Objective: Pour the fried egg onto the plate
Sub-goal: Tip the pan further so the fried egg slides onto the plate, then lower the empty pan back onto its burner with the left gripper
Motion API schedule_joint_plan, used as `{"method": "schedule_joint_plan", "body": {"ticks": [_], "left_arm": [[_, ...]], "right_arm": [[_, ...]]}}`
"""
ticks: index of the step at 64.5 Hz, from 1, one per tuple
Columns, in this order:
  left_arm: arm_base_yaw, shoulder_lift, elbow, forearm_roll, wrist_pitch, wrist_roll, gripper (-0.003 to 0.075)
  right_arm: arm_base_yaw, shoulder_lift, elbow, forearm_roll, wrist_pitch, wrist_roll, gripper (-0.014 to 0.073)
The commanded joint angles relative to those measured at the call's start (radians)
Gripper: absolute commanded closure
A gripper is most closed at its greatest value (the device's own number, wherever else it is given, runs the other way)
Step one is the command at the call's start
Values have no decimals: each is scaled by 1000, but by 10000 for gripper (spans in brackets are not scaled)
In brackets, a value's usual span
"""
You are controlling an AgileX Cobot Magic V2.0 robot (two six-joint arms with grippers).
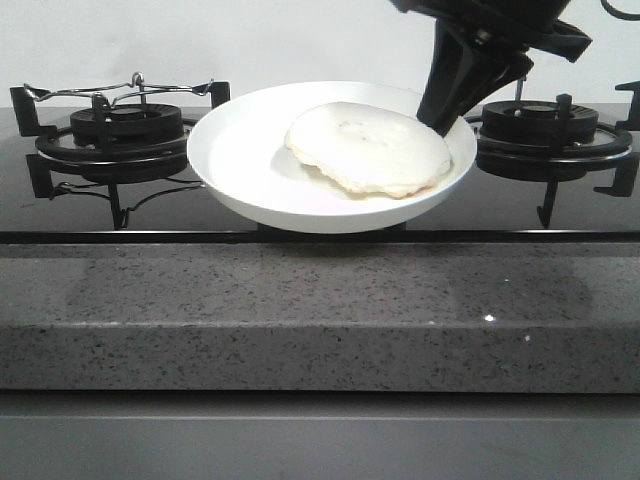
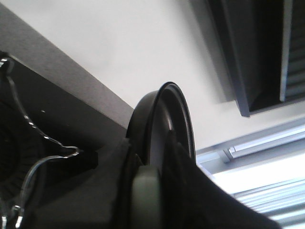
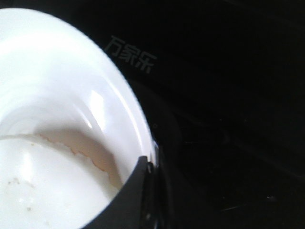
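My left gripper has the black frying pan, held edge-on and tilted now, to set down. Next, I let go of it on the burner with the wire rack [image 2: 18, 150].
The white plate [image 1: 240, 150] sits between the two burners, seen from the front. The fried egg [image 1: 370, 148], cream-white with browned wavy edges, lies on its right half. My right gripper [image 1: 452, 112] comes down from the upper right and is shut on the plate's right rim. In the right wrist view a dark finger [image 3: 128, 200] clamps the rim [image 3: 128, 105], with the egg [image 3: 52, 186] just inside. My left gripper [image 2: 155, 164] is shut on the black frying pan [image 2: 162, 119], held edge-on and tilted. Neither the pan nor the left gripper shows in the front view.
A left burner [image 1: 125, 125] carries a wire rack [image 1: 120, 90], which also shows in the left wrist view [image 2: 47, 157]. A right burner [image 1: 545, 130] stands behind my right gripper. The speckled grey counter edge [image 1: 320, 310] runs along the front.
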Motion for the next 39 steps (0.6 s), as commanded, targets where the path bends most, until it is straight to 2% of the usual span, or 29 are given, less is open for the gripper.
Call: {"method": "schedule_joint_plan", "body": {"ticks": [1, 29, 39], "left_arm": [[29, -8, -33, -115, 41, -24, 739], [61, 106, -33, -141, 2, -24, 738], [61, 109, -33, -94, -30, -24, 738]], "right_arm": [[-2, -51, -24, 25, -40, -6, 655], [-2, -51, -24, 25, -40, -6, 655], [-2, -51, -24, 25, -40, -6, 655]]}}
